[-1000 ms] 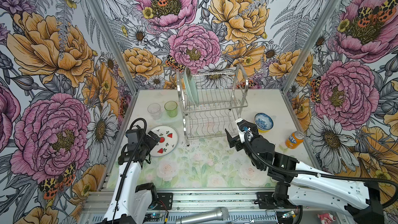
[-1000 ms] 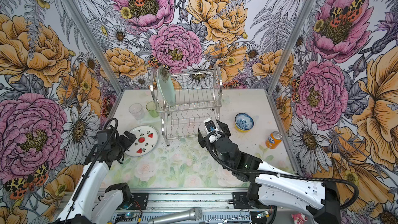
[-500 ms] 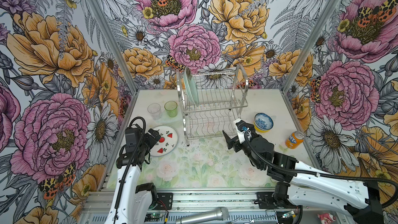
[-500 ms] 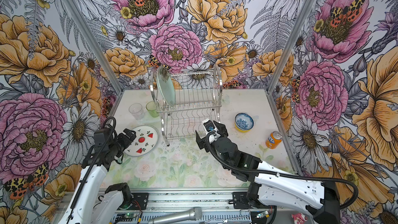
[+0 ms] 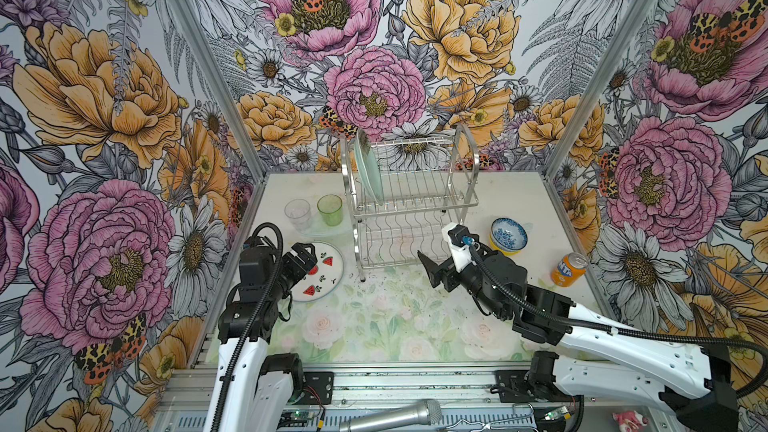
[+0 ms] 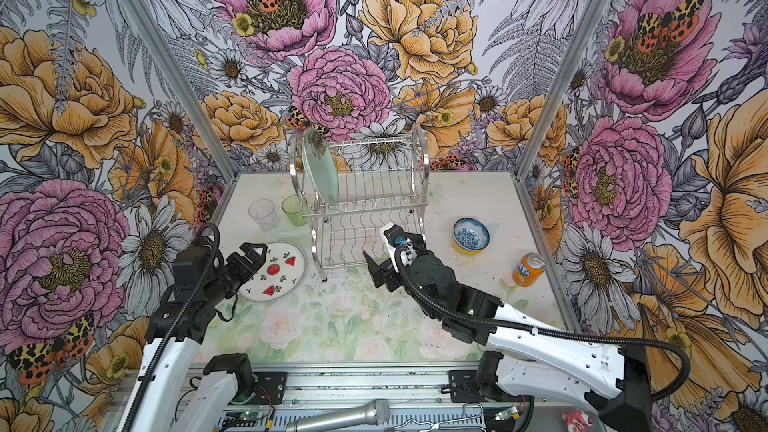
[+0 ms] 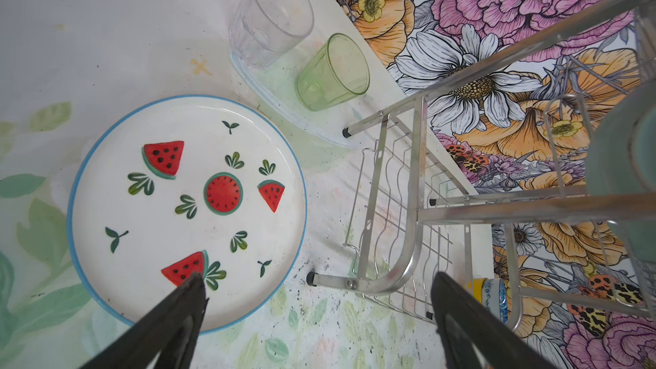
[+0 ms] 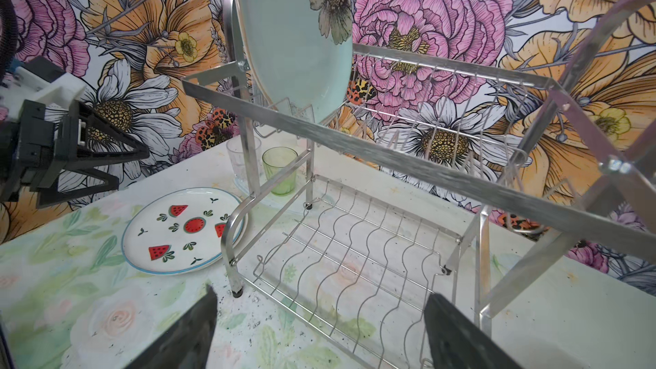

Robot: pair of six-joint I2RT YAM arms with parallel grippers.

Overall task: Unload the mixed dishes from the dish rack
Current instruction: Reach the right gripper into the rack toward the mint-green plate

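Next, my right gripper goes to the near edge (image 5: 375, 187) (image 8: 244, 37) of the pale green plate on the dish rack's upper shelf and closes there.
The dish rack (image 5: 415, 206) (image 6: 365, 210) stands at the back middle in both top views. A pale green plate (image 5: 369, 172) (image 8: 294, 37) stands upright at the left end of its upper shelf; the lower shelf is bare. Left of the rack, a watermelon-print plate (image 5: 326, 274) (image 7: 184, 207), a clear glass (image 5: 298, 213) and a green tumbler (image 5: 330, 209) sit on the table. A blue-and-white bowl (image 5: 508, 234) rests in a yellow bowl on the right. My left gripper (image 5: 305, 257) (image 7: 319, 278) hovers open over the watermelon plate's edge. My right gripper (image 5: 436, 251) (image 8: 321, 294) is open and empty before the lower shelf.
An orange soda can (image 5: 569, 270) stands near the right wall. The flowered walls close in the table on three sides. The rack's arched side handle (image 8: 603, 65) rises close to my right gripper.
My right gripper has drifted a little left along the rack's front. My left gripper has moved up and right, over the watermelon plate. Both stay open.
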